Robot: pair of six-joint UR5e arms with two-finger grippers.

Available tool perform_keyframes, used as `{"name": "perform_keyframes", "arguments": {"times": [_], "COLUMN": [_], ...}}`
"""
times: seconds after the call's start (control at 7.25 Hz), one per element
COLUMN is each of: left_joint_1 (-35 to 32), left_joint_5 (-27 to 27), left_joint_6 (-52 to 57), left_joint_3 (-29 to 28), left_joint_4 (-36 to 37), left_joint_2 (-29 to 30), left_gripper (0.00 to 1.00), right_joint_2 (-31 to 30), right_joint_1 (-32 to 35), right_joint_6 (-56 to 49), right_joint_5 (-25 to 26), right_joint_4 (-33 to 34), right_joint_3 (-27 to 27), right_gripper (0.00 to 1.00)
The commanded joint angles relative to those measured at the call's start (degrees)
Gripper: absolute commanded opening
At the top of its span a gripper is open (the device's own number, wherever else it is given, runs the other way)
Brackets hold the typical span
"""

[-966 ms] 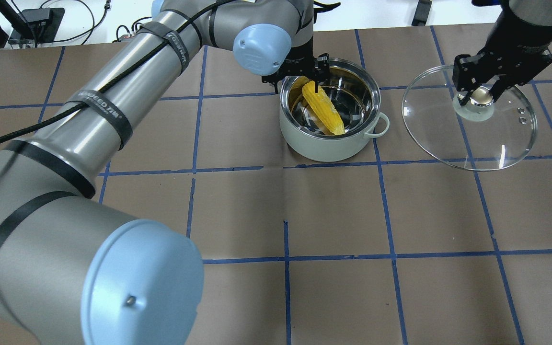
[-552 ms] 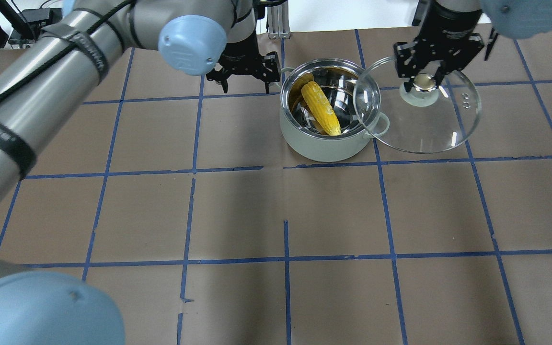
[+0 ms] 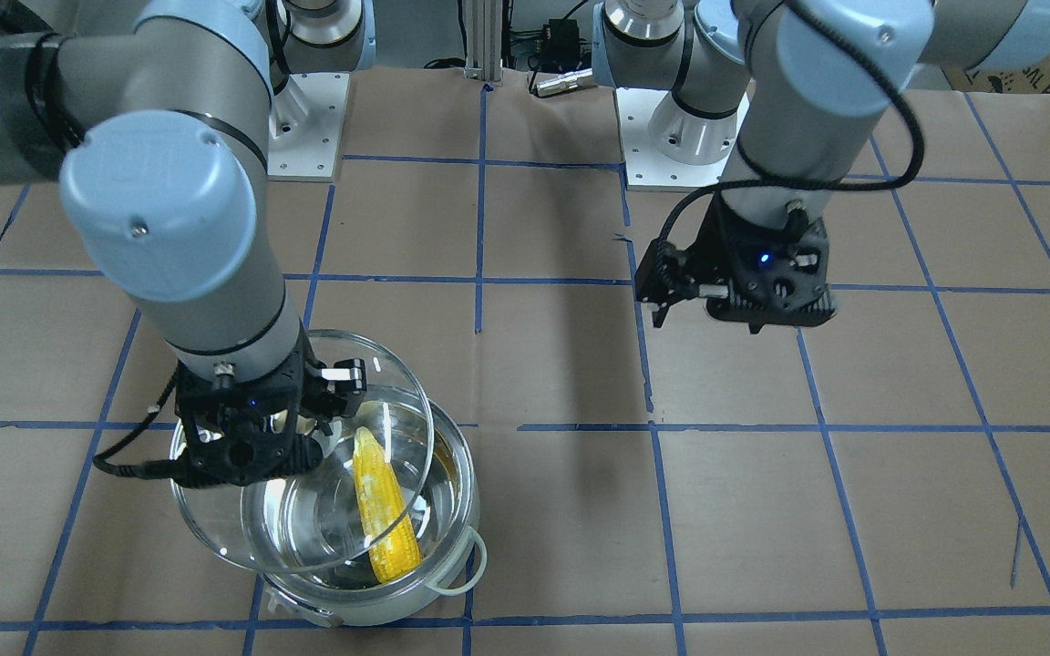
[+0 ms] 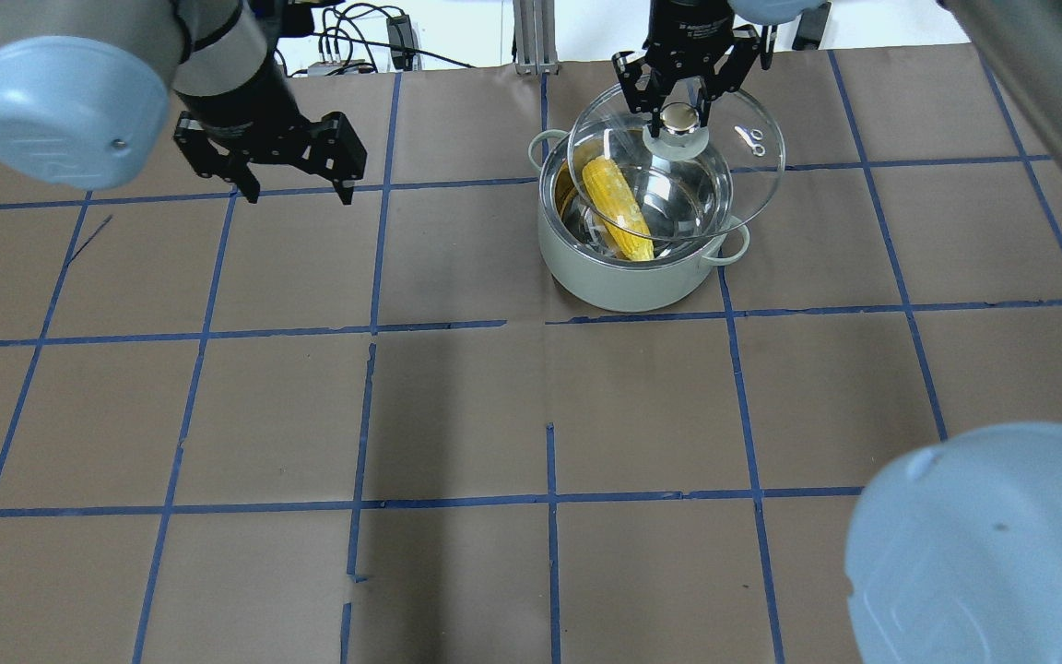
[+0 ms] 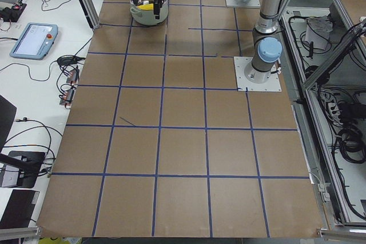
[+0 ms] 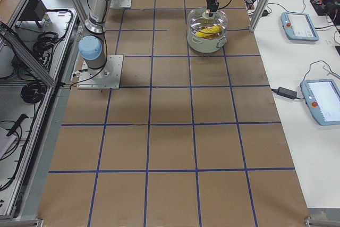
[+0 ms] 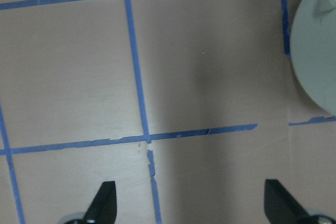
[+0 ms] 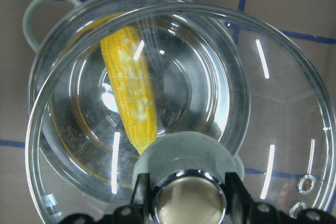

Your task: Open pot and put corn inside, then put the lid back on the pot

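The robot's right gripper should release the clear glass lid on the pot's round rim, centred over the opening [image 3: 359, 501] [image 8: 139, 97] with the yellow corn.
The pot [image 4: 623, 286] stands at the far middle of the table, with the yellow corn [image 4: 619, 207] lying slanted inside it. My right gripper [image 4: 677, 115] is shut on the knob of the clear glass lid [image 4: 752, 175]. It holds the lid just above the pot, overlapping most of the opening but offset to the far right. In the right wrist view the lid [image 8: 273, 103] sits over the corn [image 8: 131, 93]. My left gripper [image 4: 299, 194] is open and empty, well left of the pot. Its wrist view shows the pot wall [image 7: 320, 51] at the right edge.
The table is covered in brown paper with a blue tape grid [image 4: 549, 503]. The robot bases [image 3: 671, 137] stand at the near side. Tablets and cables [image 6: 313, 99] lie on the white bench beyond the table's far edge.
My left gripper has left the corn in the pot and moved away to the left. My right gripper has carried the lid leftward, from beside the pot to above it.
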State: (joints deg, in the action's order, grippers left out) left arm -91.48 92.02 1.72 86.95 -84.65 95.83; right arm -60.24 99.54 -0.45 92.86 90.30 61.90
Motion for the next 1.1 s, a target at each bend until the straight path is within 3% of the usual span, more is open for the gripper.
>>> {"name": "perform_keyframes", "arguments": {"times": [0.0,0.41,0.97], "left_joint_1": [1.3,2.7,2.9], "left_joint_5": [1.1,-1.4,-2.0], "left_joint_6": [1.1,3.0,1.8], "left_joint_3": [-1.3,-3.0,-4.8], "left_joint_4": [-3.0,-7.8,-7.7], "left_joint_2": [-3.4,-3.4,-1.1], "left_gripper": [1.00,1.00,1.00], "right_joint_2": [3.3,4.5,4.9], "right_joint_1": [1.5,1.5,1.5], "right_joint_6": [-0.7,-0.8,-0.7], "right_joint_5": [-0.3,-0.5,-0.7], "right_joint_4": [0.6,0.6,0.6], "right_joint_3": [-2.1,-1.4,-1.1], "right_gripper": [0.35,0.35,0.35]}}
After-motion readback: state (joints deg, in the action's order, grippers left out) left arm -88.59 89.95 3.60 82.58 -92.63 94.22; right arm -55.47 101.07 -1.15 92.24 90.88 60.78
